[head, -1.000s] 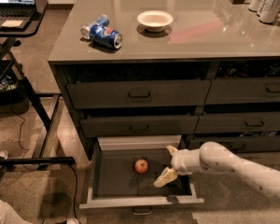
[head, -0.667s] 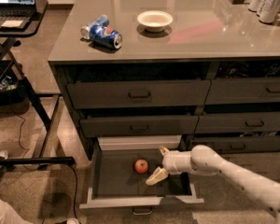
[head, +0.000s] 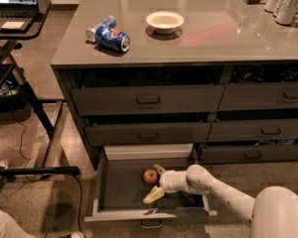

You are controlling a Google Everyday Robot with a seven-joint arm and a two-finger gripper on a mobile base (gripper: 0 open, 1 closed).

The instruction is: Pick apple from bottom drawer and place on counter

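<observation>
I should next close my gripper around the middle of the small red apple (head: pixel 150 176) lying in the open bottom drawer.
The bottom drawer (head: pixel 104 209) stands pulled open, lowest of its stack. The small red apple (head: pixel 149 176) lies on its dark floor, near the middle. My gripper (head: pixel 156 183) reaches in from the right on the white arm (head: pixel 223 192). It is open: one pale finger (head: pixel 159 169) is just behind and right of the apple, the other (head: pixel 153 196) in front of it. The apple sits at the mouth of the fingers and rests on the drawer floor. The counter (head: pixel 213 33) is the glossy grey-brown top above.
On the counter lie two tipped blue soda cans (head: pixel 109 35) and a white bowl (head: pixel 164 21); more cans (head: pixel 283 1) stand at the far right. A black laptop desk (head: pixel 15 24) stands to the left. Two shut drawers (head: pixel 148 100) are above the open one.
My gripper has moved left inside the drawer, from well right of the apple to right next to it, its fingers now on either side of the apple. The apple has stayed put.
</observation>
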